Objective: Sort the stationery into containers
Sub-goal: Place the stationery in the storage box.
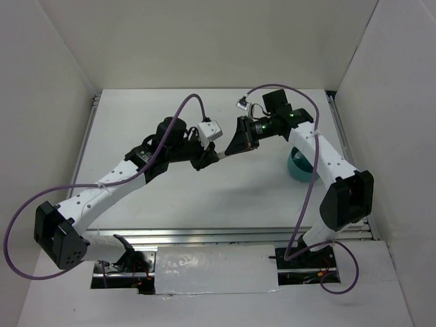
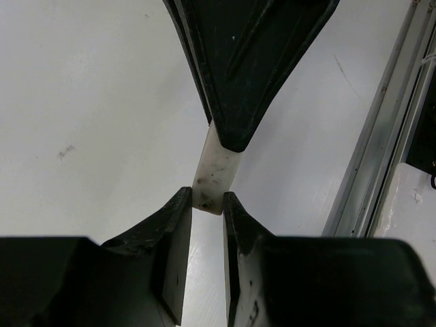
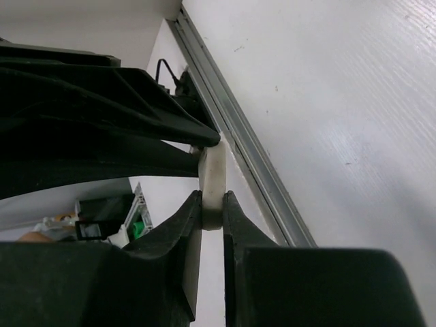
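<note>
The robot's right gripper should release the eraser inside the front part of the round teal cup (image 1: 299, 163).
A small off-white, smudged eraser (image 1: 220, 154) hangs in the air above the middle of the table, held from both ends. My left gripper (image 1: 211, 159) is shut on one end; in the left wrist view its jaws (image 2: 208, 201) pinch the eraser (image 2: 216, 170). My right gripper (image 1: 229, 147) is shut on the other end; in the right wrist view its jaws (image 3: 212, 204) pinch the eraser (image 3: 213, 178). The round teal cup (image 1: 297, 167) stands at the right, partly hidden behind my right arm. A roll of clear tape shows in the cup.
White walls enclose the table on the left, back and right. Metal rails run along the table's edges (image 2: 381, 136) (image 3: 253, 158). The purple cables of both arms loop over the table.
</note>
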Robot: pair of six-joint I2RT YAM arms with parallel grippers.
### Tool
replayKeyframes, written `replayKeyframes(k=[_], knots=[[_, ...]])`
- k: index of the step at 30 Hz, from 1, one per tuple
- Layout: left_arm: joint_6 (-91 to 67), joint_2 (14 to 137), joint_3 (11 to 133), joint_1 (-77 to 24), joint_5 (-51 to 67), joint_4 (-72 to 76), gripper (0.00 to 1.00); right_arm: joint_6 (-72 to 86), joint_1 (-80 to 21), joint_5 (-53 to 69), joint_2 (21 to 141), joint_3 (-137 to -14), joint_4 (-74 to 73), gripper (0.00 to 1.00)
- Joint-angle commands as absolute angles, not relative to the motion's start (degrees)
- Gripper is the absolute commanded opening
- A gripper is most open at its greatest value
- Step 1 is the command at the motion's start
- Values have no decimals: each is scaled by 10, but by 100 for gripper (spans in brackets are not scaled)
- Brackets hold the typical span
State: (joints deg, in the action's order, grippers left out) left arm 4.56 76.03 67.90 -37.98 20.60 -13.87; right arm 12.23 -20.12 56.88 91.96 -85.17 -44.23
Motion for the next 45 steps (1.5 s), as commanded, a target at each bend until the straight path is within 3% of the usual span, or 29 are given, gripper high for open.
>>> replayKeyframes(k=[1,3,4,5,12,22,45], knots=[[52,763,704,-382,211,-115,24,101,-207,573,911,-883,-444,0],[48,761,705,-381,203,-124,54,70,-206,563,902,-897,-463,0],[47,761,703,-382,186,-127,91,53,-201,549,898,-903,-490,0],[46,757,701,-381,174,-133,99,14,-196,541,890,-914,-505,0],[30,741,680,-346,96,-184,99,-231,-82,353,830,-934,-683,0],[10,830,759,-294,143,-291,99,-484,16,87,746,-816,-690,0],[5,824,744,-297,94,-277,99,-427,-38,-72,791,-724,-543,0]])
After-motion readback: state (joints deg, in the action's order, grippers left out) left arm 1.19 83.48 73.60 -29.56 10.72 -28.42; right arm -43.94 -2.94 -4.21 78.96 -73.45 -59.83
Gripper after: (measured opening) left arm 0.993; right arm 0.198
